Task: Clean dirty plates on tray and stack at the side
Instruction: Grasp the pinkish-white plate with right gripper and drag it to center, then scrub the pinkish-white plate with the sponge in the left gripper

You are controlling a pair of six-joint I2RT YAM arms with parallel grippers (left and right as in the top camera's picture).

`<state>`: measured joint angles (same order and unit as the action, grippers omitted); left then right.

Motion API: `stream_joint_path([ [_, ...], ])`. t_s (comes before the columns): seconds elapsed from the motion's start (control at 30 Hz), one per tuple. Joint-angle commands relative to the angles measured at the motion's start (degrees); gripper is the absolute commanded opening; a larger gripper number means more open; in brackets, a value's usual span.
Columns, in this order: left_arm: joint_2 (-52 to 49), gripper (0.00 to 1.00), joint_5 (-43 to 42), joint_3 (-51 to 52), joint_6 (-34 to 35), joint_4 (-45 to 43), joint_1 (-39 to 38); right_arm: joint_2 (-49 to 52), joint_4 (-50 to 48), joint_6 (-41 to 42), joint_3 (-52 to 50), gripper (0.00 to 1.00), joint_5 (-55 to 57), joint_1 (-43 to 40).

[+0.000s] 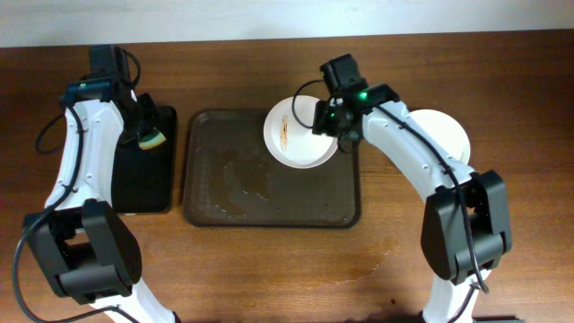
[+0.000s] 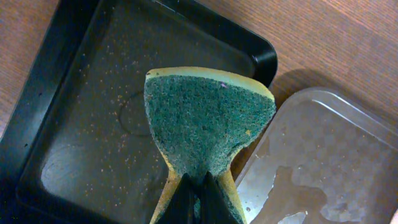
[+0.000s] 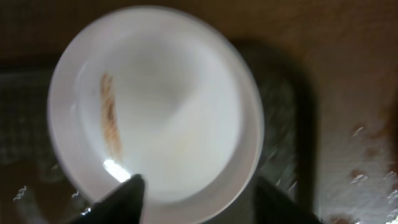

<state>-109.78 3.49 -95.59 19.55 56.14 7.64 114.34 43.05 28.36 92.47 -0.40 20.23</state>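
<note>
The white plate overlaps the far edge of the brown tray, so next my right gripper shifts it inward and grips the plate's rim [image 1: 334, 149] while my left gripper wipes.
A white plate [image 1: 298, 135] with an orange-brown smear lies over the far right corner of the brown tray [image 1: 269, 202]. It fills about half of the right wrist view [image 3: 155, 106]. My right gripper [image 1: 334, 121] is open at the plate's right rim; in the right wrist view [image 3: 199, 202] one finger is over the plate and the other is outside it. A second white plate [image 1: 447, 135] lies on the table to the right, partly hidden by my right arm. A third plate does not show. My left gripper [image 2: 198, 199] is shut on a green and yellow sponge [image 2: 205, 118].
The sponge [image 1: 151, 138] hangs over the narrow black tray [image 1: 143, 184] left of the brown tray. The black tray's base [image 2: 81, 124] is speckled with crumbs. The brown tray's corner [image 2: 323, 155] shows wet patches, and a wet smear is on its base [image 1: 242, 184].
</note>
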Motion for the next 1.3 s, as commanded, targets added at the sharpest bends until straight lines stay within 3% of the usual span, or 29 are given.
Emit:
stream_joint_path([
  [0.0,-0.17,0.01,0.5,-0.76,0.13,-0.26,0.04,4.87,-2.38,-7.23,0.44,0.62,0.46,-2.1],
  [0.1,-0.17,0.01,0.48,-0.76,0.15,-0.35,0.04,9.84,-3.32,-9.79,0.44,0.62,-1.64,-2.4],
  [0.17,-0.17,0.01,0.46,-0.76,0.15,-0.35,0.04,11.87,-4.48,-10.08,0.44,0.54,-4.35,-2.29],
  [0.2,-0.17,0.01,0.44,-0.76,0.15,-0.33,0.04,12.37,-4.92,-9.92,0.44,0.45,-5.51,-2.29],
  [0.23,-0.17,0.01,0.44,-0.76,0.15,-0.31,0.04,12.37,-4.94,-9.86,0.44,0.26,-6.56,-2.27],
  [0.3,-0.17,0.01,0.44,-0.76,0.15,-0.31,0.04,12.37,-4.17,-8.35,0.44,0.08,-9.22,-2.05],
  [0.33,-0.17,0.01,0.44,-0.76,0.15,-0.28,0.04,12.37,-2.95,-7.8,0.44,0.04,-10.56,-1.79],
  [0.53,-0.17,0.01,0.44,-0.76,0.15,-0.31,0.04,12.35,7.37,2.64,0.44,0.04,-12.31,4.59],
  [0.57,-0.17,0.01,0.44,-0.76,0.15,-0.31,0.04,12.35,6.8,2.64,0.44,0.08,-12.28,5.11],
  [0.6,-0.17,0.01,0.44,-0.76,0.15,-0.31,0.04,12.35,5.33,2.64,0.44,0.28,-12.35,5.31],
  [0.7,-0.17,0.01,0.39,-0.76,0.15,-0.24,0.04,12.35,2.34,2.56,0.44,0.39,-12.28,4.59],
  [0.77,-0.17,0.01,-0.26,-0.76,0.13,0.15,0.04,12.37,0.02,1.29,0.44,0.35,-12.28,3.93],
  [0.8,-0.17,0.01,-2.8,-0.42,0.13,0.24,0.02,12.39,-0.66,0.83,0.44,0.18,-12.26,3.74],
  [0.87,-0.17,0.01,-5.84,0.72,0.11,0.13,-0.02,12.61,-0.66,0.83,0.42,0.04,-12.26,3.78],
  [1.0,-0.17,0.0,-8.68,4.72,0.02,-1.68,-1.62,13.51,-0.55,2.12,0.33,0.04,-12.48,4.39],
  [1.2,-0.17,0.01,-8.9,9.55,-8.61,-11.56,-11.47,13.68,0.28,3.56,0.33,0.04,-12.5,6.54],
  [1.27,-0.26,0.0,-11.26,10.6,-14.32,-15.93,-14.78,13.68,0.42,3.45,0.33,0.04,-12.46,7.15],
])
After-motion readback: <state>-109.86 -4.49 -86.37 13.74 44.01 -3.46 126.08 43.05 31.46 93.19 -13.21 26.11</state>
